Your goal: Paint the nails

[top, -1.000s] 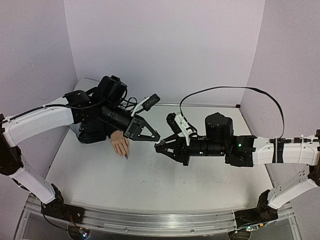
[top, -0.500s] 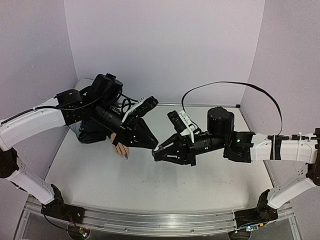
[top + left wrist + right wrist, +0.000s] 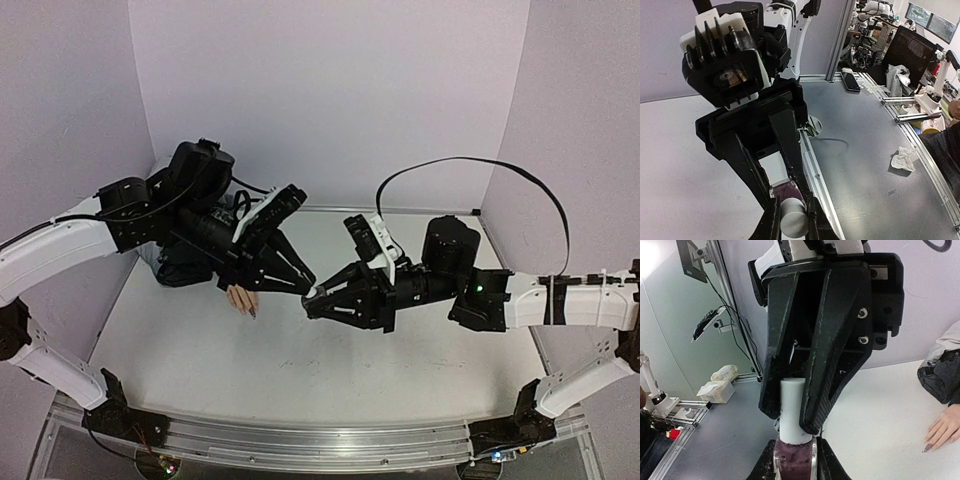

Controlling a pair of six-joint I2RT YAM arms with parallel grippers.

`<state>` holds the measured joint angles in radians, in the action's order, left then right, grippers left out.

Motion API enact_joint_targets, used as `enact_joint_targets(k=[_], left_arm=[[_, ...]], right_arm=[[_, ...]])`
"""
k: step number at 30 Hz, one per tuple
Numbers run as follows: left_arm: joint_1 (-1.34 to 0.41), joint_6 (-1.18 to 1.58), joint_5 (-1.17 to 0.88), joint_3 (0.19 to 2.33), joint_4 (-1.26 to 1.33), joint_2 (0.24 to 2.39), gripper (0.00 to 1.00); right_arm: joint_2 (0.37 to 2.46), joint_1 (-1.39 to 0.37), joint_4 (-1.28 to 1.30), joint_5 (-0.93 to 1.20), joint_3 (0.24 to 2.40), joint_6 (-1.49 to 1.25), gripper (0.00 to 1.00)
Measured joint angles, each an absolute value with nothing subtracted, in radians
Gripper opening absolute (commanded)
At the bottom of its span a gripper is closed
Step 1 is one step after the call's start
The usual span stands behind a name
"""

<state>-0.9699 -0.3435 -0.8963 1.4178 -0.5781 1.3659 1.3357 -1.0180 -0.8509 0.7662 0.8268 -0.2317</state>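
Observation:
My left gripper is going to release the white cap of the nail-polish bottle, standing the bottle on the bare table (image 3: 308, 378) near the metal rail.
A small nail-polish bottle of purple lacquer (image 3: 793, 464) is gripped by its glass body in my right gripper (image 3: 794, 460). My left gripper (image 3: 790, 220) is shut on the bottle's white cap (image 3: 792, 222). In the top view the two grippers meet tip to tip above the table's middle, the left (image 3: 306, 290) against the right (image 3: 318, 299). The peach mannequin hand (image 3: 240, 298) lies flat just left of them, fingers pointing to the near side. It also shows in the right wrist view (image 3: 942, 430), with a dark-tinted fingertip (image 3: 926, 448). The other nails are too small to make out.
The hand's black sleeve (image 3: 185, 265) lies at the back left under the left arm. Lilac walls close the back and both sides. A black cable (image 3: 470, 175) loops above the right arm. A metal rail (image 3: 300, 440) runs along the near edge.
Both arms have shifted slightly. The left gripper was already closed on the white cap and still is, with the bottle held up by the right gripper too.

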Motion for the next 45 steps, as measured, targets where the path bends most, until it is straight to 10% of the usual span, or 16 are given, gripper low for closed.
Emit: enact_joint_targets(k=[5,8,23,39,45], left_arm=[[-0.966,-0.259,-0.828,1.367,-0.559,1.322,0.00],[-0.952,-0.199,-0.715,1.331,-0.596,1.268,0.00],[-0.985,0.081,-0.158,1.155,-0.574,1.411,0.00],[-1.220,0.193,0.001,1.133,-0.472,1.744,0.01],[-1.221,0.223,0.015,1.105,-0.415,1.755,0.23]], right_arm=[[1.328,-1.028,-0.822,0.677,0.823,-0.191,0.77],[1.325,-1.020,-0.758,0.567,0.823,-0.154,0.98],[1.232,-0.868,-0.443,-0.186,0.723,-0.245,0.98],[1.139,-0.790,-0.401,-0.284,0.676,-0.338,0.98],[1.127,-0.787,-0.390,-0.295,0.670,-0.339,0.98]])
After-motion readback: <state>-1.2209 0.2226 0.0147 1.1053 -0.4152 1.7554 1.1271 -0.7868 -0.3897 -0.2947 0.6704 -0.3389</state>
